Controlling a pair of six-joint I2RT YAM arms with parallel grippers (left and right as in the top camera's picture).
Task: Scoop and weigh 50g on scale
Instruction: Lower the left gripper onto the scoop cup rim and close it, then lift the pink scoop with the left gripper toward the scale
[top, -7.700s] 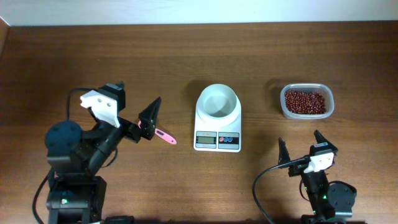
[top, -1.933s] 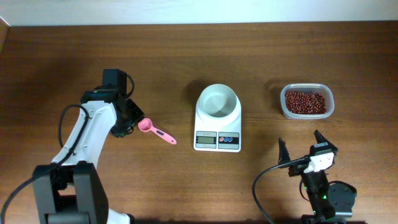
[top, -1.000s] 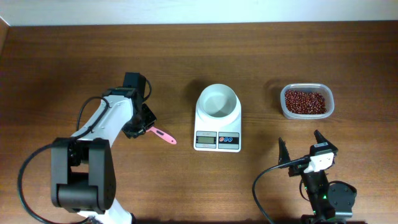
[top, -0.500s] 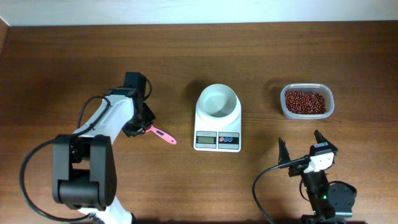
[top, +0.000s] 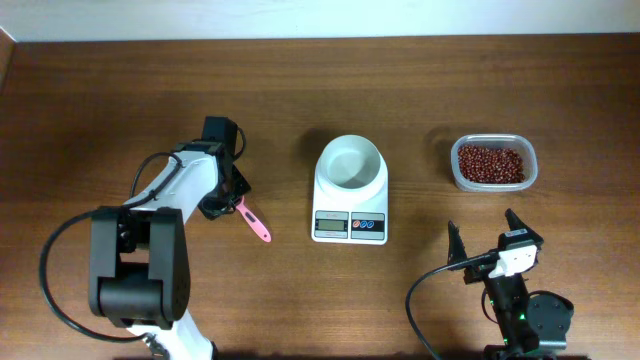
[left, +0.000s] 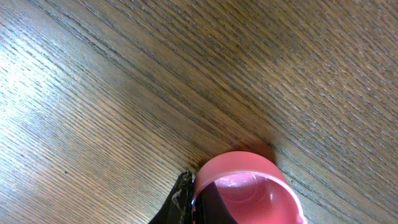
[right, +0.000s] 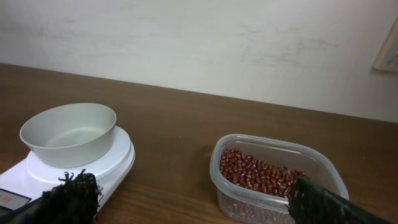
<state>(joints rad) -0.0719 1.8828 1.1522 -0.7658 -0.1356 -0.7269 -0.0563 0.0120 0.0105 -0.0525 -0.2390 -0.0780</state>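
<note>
The scoop's handle leans toward the front edge, so I should open my left gripper, turn it and grip the cup's rim (left: 239, 160) before I swing the handle toward the scale.
A pink scoop (top: 255, 224) lies on the wood left of the scale (top: 350, 216). My left gripper (top: 228, 203) is shut on the scoop's round cup end, and the handle points down and right. In the left wrist view the pink cup (left: 252, 190) is at the lower edge, with two dark fingers pinching its rim. The scale carries an empty white bowl (top: 350, 163). Red-brown beans (top: 490, 163) fill a clear tub (right: 277, 186) to the right. My right gripper (top: 490, 243) stands open near the front edge, nothing between its fingers.
The right wrist view shows the scale's bowl (right: 68, 134) at left and the beans (right: 261, 174) at right, with a pale wall behind. The left arm's base (top: 130, 270) stands at the front left.
The left gripper has shut on the scoop's cup. The scoop's handle has swung from pointing right to pointing more toward the front. The right arm has not moved.
</note>
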